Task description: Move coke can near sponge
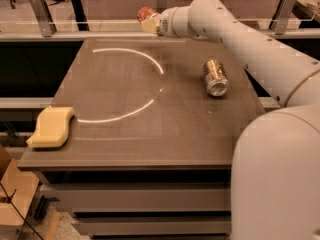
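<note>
My gripper will let go of the coke can just beyond the sponge, and it will rest on the dark table inside the white curved line (pixel 99 88).
The coke can (pixel 145 13) shows as a small red shape at the far edge of the table, held in my gripper (pixel 149 21) and partly hidden by the pale fingers (pixel 151 25). The gripper is shut on it and holds it just above the back edge. The sponge (pixel 52 127), a pale yellow wavy foam block, lies at the front left corner of the table, far from the gripper. My white arm reaches in from the right across the back of the table.
A silver-and-brownish can (pixel 215 77) lies on its side at the table's right. The dark table (pixel 150 134) bears a white curved line. A metal rail (pixel 75 34) runs behind it. My arm's large body fills the lower right.
</note>
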You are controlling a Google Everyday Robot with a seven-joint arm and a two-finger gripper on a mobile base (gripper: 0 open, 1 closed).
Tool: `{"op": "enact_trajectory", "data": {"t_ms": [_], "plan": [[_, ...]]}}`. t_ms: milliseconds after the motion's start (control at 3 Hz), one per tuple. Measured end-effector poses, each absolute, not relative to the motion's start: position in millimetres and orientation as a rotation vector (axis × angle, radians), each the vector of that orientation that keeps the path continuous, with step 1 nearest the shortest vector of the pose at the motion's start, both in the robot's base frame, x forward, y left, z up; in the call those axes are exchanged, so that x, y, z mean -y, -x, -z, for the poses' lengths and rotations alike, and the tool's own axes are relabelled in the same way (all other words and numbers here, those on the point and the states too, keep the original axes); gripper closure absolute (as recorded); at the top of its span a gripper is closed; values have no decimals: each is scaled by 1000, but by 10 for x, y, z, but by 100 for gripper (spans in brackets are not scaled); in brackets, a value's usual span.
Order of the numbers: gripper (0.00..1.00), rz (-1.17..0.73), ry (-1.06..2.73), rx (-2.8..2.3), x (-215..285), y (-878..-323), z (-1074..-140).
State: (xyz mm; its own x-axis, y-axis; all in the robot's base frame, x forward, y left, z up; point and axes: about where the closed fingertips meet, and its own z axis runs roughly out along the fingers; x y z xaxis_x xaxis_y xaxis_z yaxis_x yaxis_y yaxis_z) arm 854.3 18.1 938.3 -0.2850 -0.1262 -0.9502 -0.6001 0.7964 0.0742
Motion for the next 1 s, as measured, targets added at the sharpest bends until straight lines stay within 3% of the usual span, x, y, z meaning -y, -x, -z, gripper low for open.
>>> {"op": "enact_trajectory", "data": {"t_ms": [333, 1000], "plan": [[100, -575, 683, -1772, -36, -7979, -9648], [100, -578, 849, -1713, -374, -7809, -9734]]}}
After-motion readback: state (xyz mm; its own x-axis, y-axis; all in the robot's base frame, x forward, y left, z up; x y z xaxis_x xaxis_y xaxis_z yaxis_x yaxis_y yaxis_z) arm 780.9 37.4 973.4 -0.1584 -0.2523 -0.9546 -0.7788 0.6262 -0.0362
